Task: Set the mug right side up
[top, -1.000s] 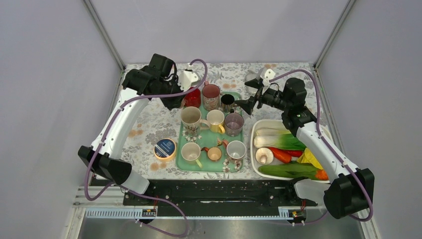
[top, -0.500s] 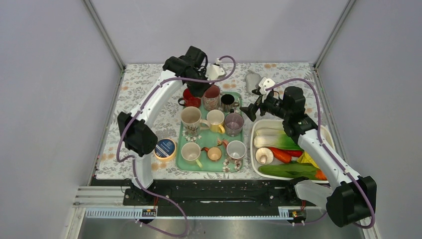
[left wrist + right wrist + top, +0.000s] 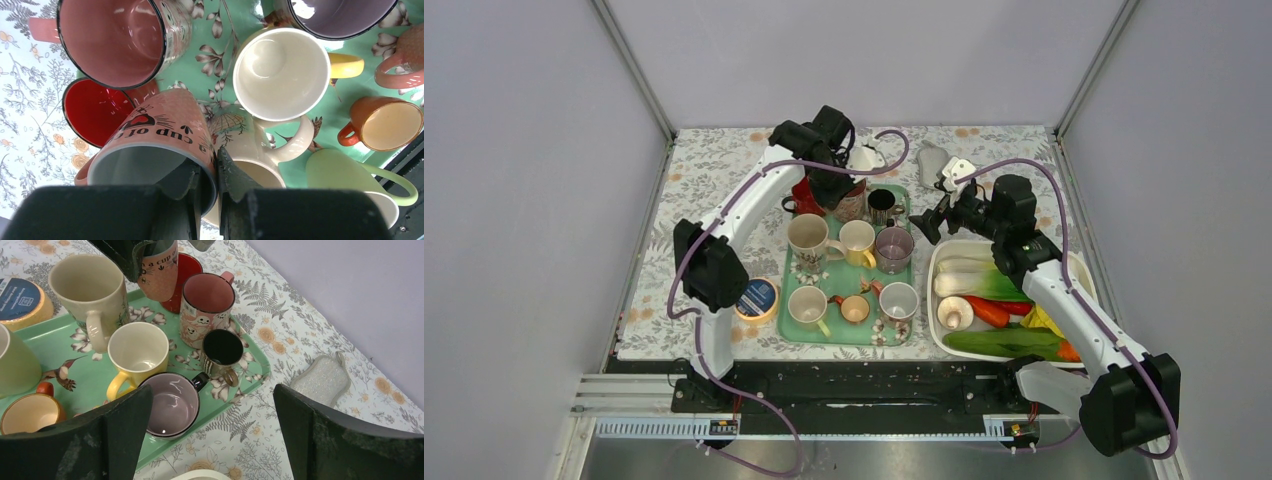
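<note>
My left gripper will put the pink mug down and let go of it on the green tray [image 3: 826, 217] [image 3: 195, 101] between the red mug and the yellow mug.
The pink mug with black lettering [image 3: 155, 135] hangs mouth-up in my left gripper [image 3: 216, 182], which is shut on its rim, one finger inside and one outside. It hovers tilted over the back left of the green tray [image 3: 225, 75], between the red mug [image 3: 95, 110] and the cream mug [image 3: 270, 145]. In the right wrist view the pink mug [image 3: 160, 272] shows at the top under the left gripper. In the top view the left gripper [image 3: 829, 188] covers it. My right gripper [image 3: 210, 390] is open and empty, just right of the tray [image 3: 929, 220].
The green tray [image 3: 844, 335] holds several upright mugs. A white bin [image 3: 936, 262] of vegetables stands at the right. A round blue-labelled roll of tape [image 3: 756, 298] lies left of the tray. A grey sponge [image 3: 931, 160] lies at the back.
My left arm has swung right from the table's back left to over the tray's back left corner, carrying the pink mug. The right gripper drew back a little to the right.
</note>
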`<state>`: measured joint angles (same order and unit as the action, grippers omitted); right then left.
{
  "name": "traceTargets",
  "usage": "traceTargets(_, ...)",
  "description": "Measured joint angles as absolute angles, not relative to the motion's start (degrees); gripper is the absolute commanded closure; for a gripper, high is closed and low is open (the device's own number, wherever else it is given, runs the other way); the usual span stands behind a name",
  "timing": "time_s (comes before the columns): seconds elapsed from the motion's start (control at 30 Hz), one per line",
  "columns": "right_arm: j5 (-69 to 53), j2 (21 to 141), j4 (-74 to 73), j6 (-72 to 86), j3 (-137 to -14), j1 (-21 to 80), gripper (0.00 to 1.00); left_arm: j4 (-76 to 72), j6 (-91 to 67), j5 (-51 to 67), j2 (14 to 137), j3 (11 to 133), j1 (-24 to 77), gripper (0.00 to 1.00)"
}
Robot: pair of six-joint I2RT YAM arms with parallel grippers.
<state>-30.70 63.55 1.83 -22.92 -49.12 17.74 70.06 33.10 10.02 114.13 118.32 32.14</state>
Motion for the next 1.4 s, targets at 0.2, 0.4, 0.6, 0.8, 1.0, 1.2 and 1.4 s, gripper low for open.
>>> traceTargets(0.2, -30.5, 63.5, 1.4, -23.2, -48.9, 17.7, 0.01, 70.6, 33.1, 10.0, 115.1, 116.9, 32.0, 1.0)
traceTargets(0.4, -30.5, 63.3, 1.3, -23.3, -48.7, 17.7, 0.01, 70.4, 33.2, 10.1, 119.4, 115.5, 32.0, 1.0)
traceTargets(0.6, -30.5, 62.8, 1.2, -23.4, -48.6, 17.7, 0.01, 68.8, 33.2, 10.2, 120.9, 112.5, 31.9, 1.0)
traceTargets(0.8, -30.5, 62.7, 1.1, -23.4, -48.6, 17.7, 0.0, 68.4, 33.5, 10.2, 121.4, 111.3, 31.6, 1.0)
traceTargets(1.0, -30.6, 62.7, 1.1, -23.4, -48.5, 17.7, 0.01, 67.3, 33.6, 10.0, 124.2, 111.2, 31.0, 1.0)
traceTargets(1.2, -30.6, 62.7, 1.0, -23.6, -48.5, 17.7, 0.0, 66.5, 33.7, 9.9, 125.0, 111.0, 30.7, 0.77)
traceTargets(1.4, -30.6, 62.7, 1.0, -23.8, -48.5, 17.7, 0.01, 66.1, 34.1, 10.9, 125.0, 111.0, 30.0, 0.69)
